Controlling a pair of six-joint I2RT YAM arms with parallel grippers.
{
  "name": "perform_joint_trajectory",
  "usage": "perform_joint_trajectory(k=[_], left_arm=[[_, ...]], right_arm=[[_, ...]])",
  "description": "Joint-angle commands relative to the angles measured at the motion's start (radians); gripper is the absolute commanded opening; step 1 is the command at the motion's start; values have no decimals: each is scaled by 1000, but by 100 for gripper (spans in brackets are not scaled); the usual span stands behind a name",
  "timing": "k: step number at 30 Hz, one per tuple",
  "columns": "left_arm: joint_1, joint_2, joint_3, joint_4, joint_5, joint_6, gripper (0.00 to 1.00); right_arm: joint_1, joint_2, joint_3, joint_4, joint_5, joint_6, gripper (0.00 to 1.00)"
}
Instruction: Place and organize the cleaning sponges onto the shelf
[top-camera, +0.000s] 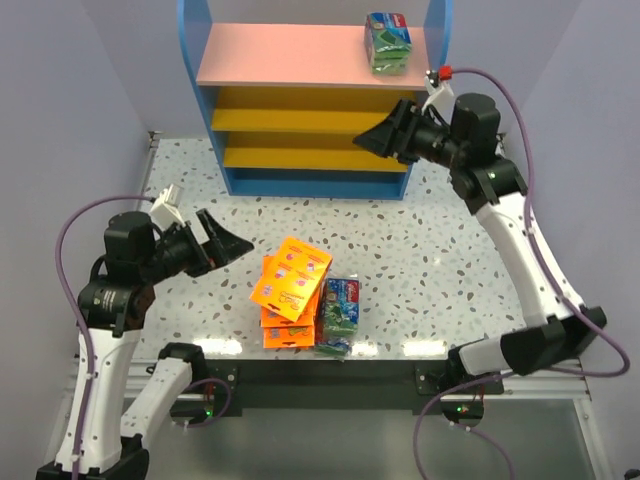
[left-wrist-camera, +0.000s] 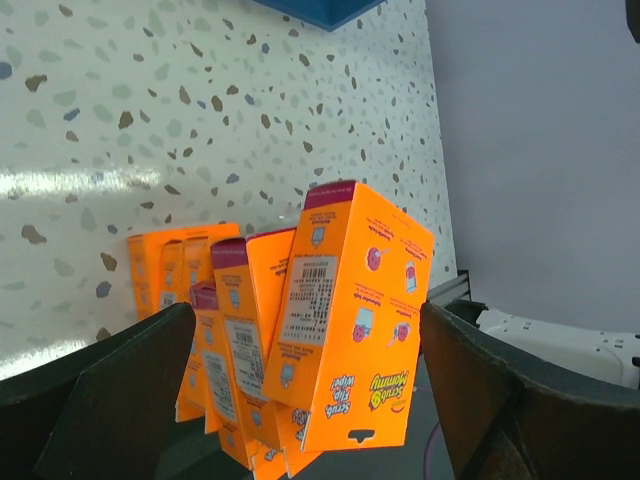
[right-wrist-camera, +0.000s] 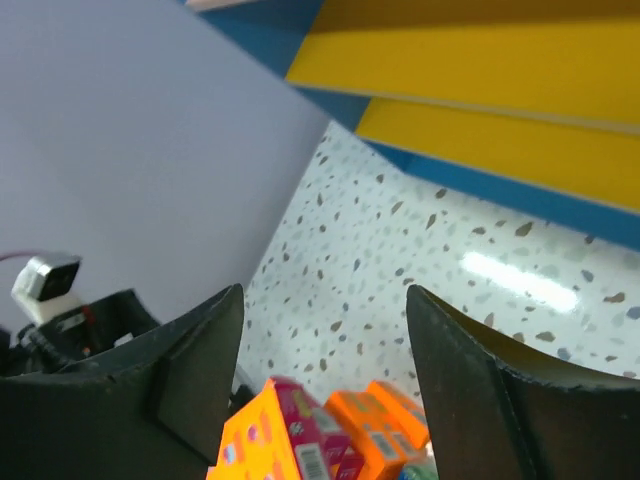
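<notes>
The top orange sponge pack has its barcode side ending opposite the purple end. My left gripper should close there, on the near corner (top-camera: 255, 297) (left-wrist-camera: 311, 418) of that pack.
A stack of several orange sponge packs (top-camera: 290, 290) lies near the table's front edge, with green-and-blue packs (top-camera: 338, 315) beside it on the right. A stack of green-and-blue packs (top-camera: 388, 42) sits on the shelf's pink top board (top-camera: 290, 60) at the right. My left gripper (top-camera: 232, 245) is open and empty, just left of the orange stack; the orange packs (left-wrist-camera: 350, 330) fill the left wrist view between its fingers. My right gripper (top-camera: 378, 140) is open and empty in front of the shelf's yellow boards (right-wrist-camera: 480, 70); the orange packs (right-wrist-camera: 300, 435) show low in its view.
The shelf has blue side panels (top-camera: 195, 40) and a blue base (top-camera: 315, 185) at the back of the speckled table (top-camera: 440, 260). Lilac walls close in both sides.
</notes>
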Motion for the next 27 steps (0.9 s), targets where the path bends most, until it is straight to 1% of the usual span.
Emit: perform_joint_trajectory(k=[1, 2, 4, 6, 8, 11, 14, 18, 22, 25, 27], left_arm=[[-5, -75, -52, -131, 51, -68, 100], [-5, -98, -97, -142, 70, -80, 100], [-5, -171, -141, -149, 127, -124, 100], [-5, -224, -197, -111, 188, -164, 100], [-5, -238, -224, -73, 232, -210, 100], [-5, -226, -218, -53, 259, -229, 100], [-5, -203, -227, -36, 289, -227, 98], [-5, -183, -271, 22, 351, -244, 91], [-5, -171, -288, 27, 391, -235, 80], [-6, -165, -288, 12, 406, -230, 76], [-5, -169, -300, 45, 429, -250, 74]], right_arm=[[5, -167, -143, -9, -39, -43, 71], [5, -190, -166, -27, -34, -52, 74], [7, -247, -223, -80, -27, -72, 75], [7, -284, -249, -122, -27, -86, 75], [5, -308, -288, -133, -25, -88, 75], [5, -339, -326, -158, -16, -94, 75], [5, -357, -357, -167, -16, -94, 74], [7, -374, -380, -167, -16, -82, 73], [4, -385, -384, -186, -5, -83, 72], [5, -394, -395, -190, 1, -80, 71], [5, -402, -403, -189, 6, -77, 70]])
